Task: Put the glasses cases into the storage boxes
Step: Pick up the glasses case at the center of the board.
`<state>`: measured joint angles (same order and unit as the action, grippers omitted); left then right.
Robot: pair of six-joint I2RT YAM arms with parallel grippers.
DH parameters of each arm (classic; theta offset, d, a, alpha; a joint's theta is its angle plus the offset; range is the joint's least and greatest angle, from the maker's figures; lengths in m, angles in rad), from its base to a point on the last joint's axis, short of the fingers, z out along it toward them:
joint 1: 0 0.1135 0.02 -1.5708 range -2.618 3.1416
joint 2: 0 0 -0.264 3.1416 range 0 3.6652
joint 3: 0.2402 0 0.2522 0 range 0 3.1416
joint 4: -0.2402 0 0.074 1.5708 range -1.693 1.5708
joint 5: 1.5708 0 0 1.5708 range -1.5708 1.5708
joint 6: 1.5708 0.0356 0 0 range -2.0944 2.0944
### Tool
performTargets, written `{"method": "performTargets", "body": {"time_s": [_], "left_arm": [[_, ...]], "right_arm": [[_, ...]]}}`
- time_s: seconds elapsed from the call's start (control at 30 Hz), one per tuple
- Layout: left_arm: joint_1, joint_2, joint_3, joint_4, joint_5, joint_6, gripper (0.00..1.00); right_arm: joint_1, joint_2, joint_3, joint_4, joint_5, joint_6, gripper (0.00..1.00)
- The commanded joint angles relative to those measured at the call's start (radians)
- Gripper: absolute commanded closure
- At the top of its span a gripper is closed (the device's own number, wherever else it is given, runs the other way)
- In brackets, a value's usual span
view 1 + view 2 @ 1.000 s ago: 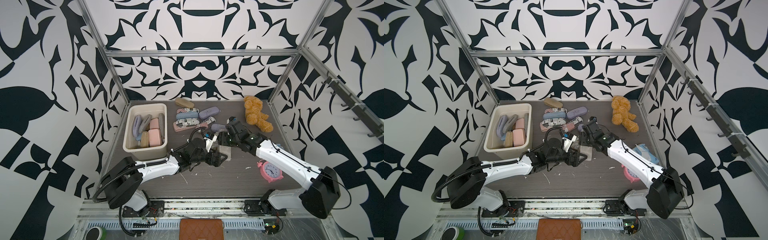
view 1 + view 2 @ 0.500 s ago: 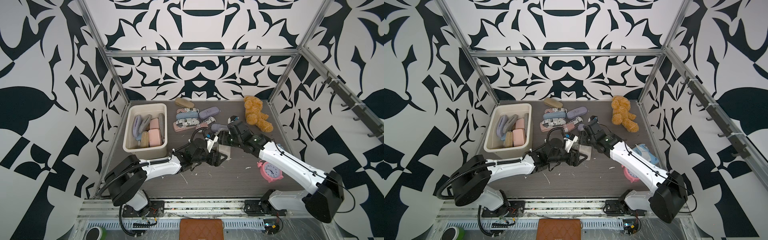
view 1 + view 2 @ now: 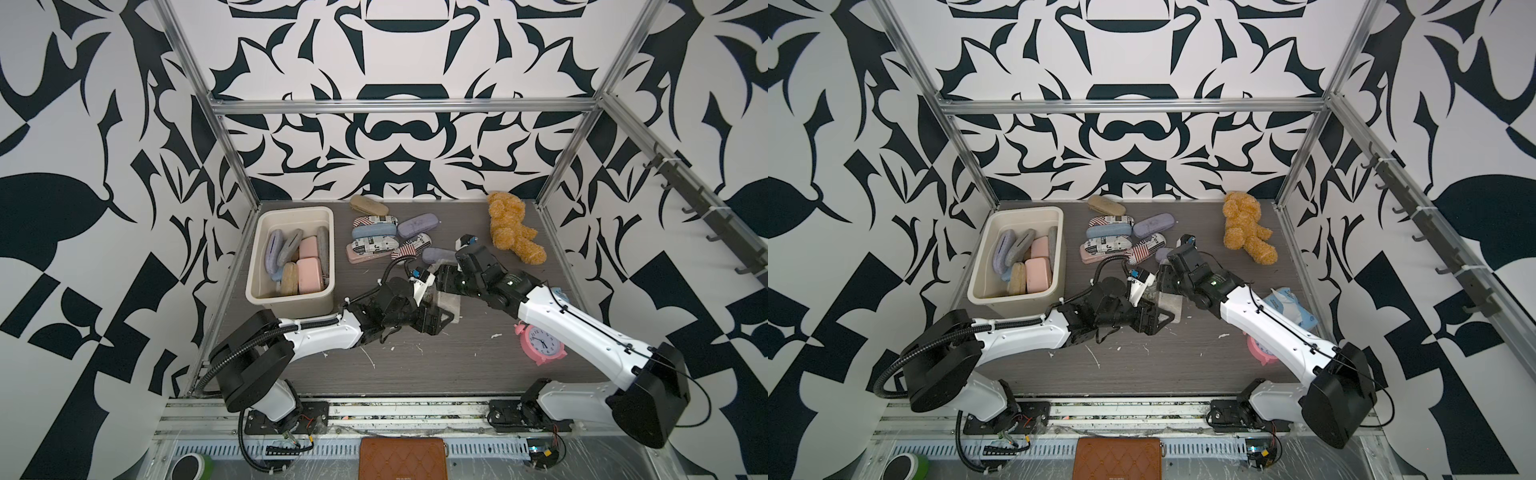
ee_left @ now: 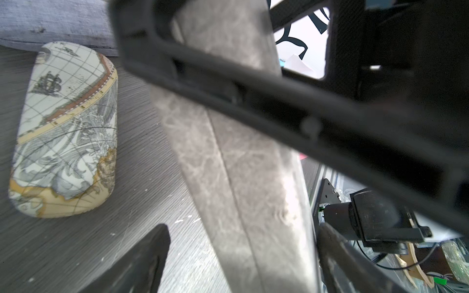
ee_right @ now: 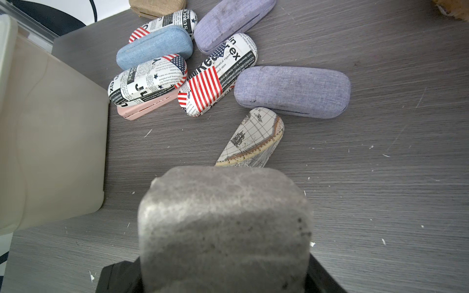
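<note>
Next, my left gripper lines up its fingers with the grey marbled case slanting in them and closes on the case's loose end [image 4: 273, 258] before my right gripper opens.
A grey marbled glasses case [image 3: 448, 300] [image 3: 1170, 302] is held up above the table's middle. My right gripper [image 3: 443, 281] [image 5: 215, 279] is shut on this case [image 5: 223, 223]. My left gripper [image 3: 432, 321] [image 3: 1152, 321] [image 4: 241, 228] is open around the same case [image 4: 241, 177], with a gap at one finger [image 4: 152, 253]. A map-print case [image 4: 66, 132] [image 5: 253, 139] lies just beyond. Several more cases [image 3: 386, 237] [image 5: 203, 68] lie behind it, and a lilac one [image 3: 438, 254] [image 5: 291, 91]. The cream storage box [image 3: 291, 306] [image 3: 1013, 302] [image 5: 50, 152] at the left holds several cases.
A tan teddy bear [image 3: 513, 232] lies at the back right. A pink alarm clock [image 3: 540, 343] stands under the right arm, with a blue-white packet [image 3: 1289, 305] near it. A brown quilted wallet [image 3: 403, 459] and a tape roll [image 3: 191, 467] lie off the table in front.
Both arms stay almost where they were around the grey case. The right wrist has shifted slightly toward the front.
</note>
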<state>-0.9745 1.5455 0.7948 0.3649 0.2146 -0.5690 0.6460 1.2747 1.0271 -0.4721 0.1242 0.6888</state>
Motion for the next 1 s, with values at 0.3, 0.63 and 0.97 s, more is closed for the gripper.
{"method": "performTargets", "body": {"time_s": [0.3, 0.63, 0.97], "left_arm": [[0.051, -0.064, -0.005, -0.032, 0.074, 0.033, 0.01], [0.051, 0.018, -0.01, 0.1, 0.129, -0.026, 0.43], [0.059, -0.105, 0.01, -0.028, 0.014, -0.029, 0.99]], "right_arm": [[0.007, -0.028, 0.001, 0.088, 0.029, -0.008, 0.56], [0.007, -0.029, -0.009, 0.127, -0.035, 0.017, 0.56], [0.009, -0.08, 0.008, 0.116, -0.029, 0.003, 0.34]]}}
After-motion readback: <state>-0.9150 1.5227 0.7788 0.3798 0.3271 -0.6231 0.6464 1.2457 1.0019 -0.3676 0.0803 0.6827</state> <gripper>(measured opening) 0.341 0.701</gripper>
